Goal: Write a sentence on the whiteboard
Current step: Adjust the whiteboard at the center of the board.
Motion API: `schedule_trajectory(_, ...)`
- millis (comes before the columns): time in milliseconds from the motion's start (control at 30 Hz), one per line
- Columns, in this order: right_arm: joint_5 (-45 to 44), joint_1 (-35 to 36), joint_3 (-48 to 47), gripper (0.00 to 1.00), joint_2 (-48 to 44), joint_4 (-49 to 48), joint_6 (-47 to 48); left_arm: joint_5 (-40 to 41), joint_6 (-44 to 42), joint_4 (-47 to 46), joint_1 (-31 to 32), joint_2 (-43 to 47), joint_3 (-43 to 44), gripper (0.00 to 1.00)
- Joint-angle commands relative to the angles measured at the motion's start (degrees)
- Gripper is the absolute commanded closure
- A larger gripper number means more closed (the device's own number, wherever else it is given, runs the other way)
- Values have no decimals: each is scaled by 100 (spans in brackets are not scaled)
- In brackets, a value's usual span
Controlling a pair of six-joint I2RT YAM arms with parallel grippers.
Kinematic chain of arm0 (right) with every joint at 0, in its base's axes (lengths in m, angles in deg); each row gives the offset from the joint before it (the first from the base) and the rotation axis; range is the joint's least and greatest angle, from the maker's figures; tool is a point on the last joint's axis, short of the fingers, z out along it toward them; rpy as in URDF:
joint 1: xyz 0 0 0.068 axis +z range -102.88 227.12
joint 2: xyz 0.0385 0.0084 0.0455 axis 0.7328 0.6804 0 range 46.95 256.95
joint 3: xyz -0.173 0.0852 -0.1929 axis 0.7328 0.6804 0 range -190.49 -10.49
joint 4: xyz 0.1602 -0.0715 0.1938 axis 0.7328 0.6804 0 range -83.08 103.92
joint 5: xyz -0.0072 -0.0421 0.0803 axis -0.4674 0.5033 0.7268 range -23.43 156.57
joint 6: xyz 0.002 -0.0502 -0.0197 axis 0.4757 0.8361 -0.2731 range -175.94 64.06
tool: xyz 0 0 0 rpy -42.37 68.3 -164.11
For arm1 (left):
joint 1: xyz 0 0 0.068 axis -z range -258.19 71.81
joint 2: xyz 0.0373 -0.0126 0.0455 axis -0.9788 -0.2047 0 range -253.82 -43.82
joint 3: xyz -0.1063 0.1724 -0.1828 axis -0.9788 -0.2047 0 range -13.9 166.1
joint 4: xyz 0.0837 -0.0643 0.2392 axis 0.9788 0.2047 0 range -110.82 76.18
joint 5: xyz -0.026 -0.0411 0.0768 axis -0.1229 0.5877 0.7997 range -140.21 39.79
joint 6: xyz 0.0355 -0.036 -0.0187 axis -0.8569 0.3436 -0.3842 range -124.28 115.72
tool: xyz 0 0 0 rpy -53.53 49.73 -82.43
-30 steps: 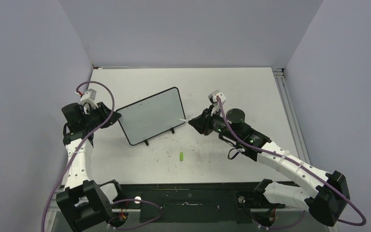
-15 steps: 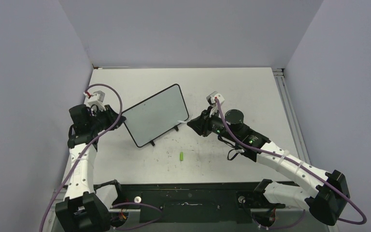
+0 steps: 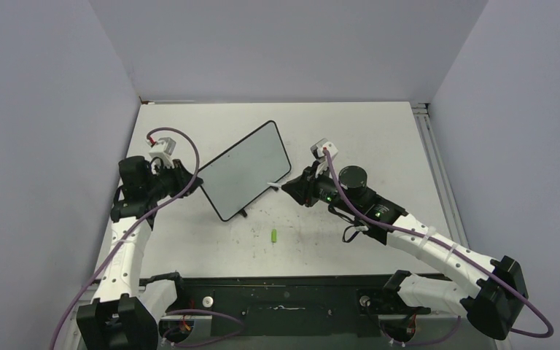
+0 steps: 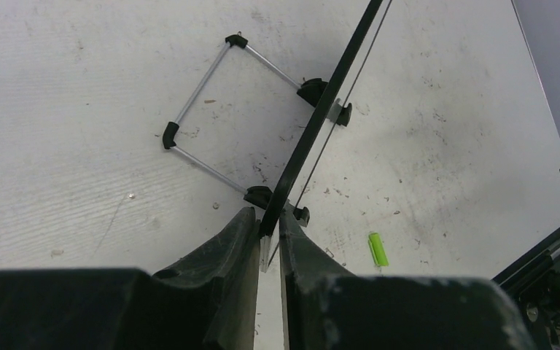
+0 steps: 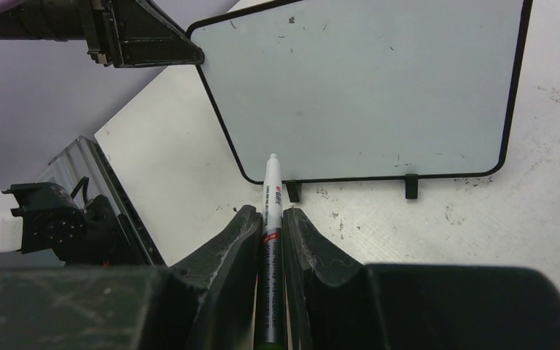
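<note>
The black edge of the whiteboard runs at a slant through my left gripper's fingers. I will open them, line them up with it and pinch the whiteboard's corner (image 4: pixel 269 221) before writing.
The whiteboard (image 3: pixel 248 170) stands propped on its wire stand (image 4: pixel 211 109), turned diagonally on the table. Its face is blank in the right wrist view (image 5: pixel 364 87); no green sentence shows. My left gripper (image 3: pixel 195 182) is shut on the board's left edge, the black frame (image 4: pixel 313 124) pinched between its fingers (image 4: pixel 233 255). My right gripper (image 3: pixel 292 186) is shut on a white marker (image 5: pixel 271 211) with its cap off. The marker's tip (image 3: pixel 274 183) points at the board's lower left part, a short way from the board.
A green marker cap (image 3: pixel 274 235) lies on the table in front of the board, also in the left wrist view (image 4: pixel 378 249). Purple walls close in the left, back and right. A metal rail (image 3: pixel 430 146) runs along the table's right edge.
My left arm has swung right and toward the middle with the board's left edge, turning the board to a steeper diagonal. My right gripper and the marker have hardly moved.
</note>
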Motion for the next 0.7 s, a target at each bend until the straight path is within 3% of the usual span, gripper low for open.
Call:
schedule_trajectory(0, -72, 53, -118, 92, 63, -310, 88, -410, -105, 38, 186, -28, -73, 100)
schedule_trajectory(467, -149, 106, -87, 91, 57, -434, 81, -485, -175, 136, 368, -55, -16, 100)
schedule_trajectory(667, -131, 170, -83, 91, 96, -528, 79, -289, -167, 243, 359, -31, 54, 74)
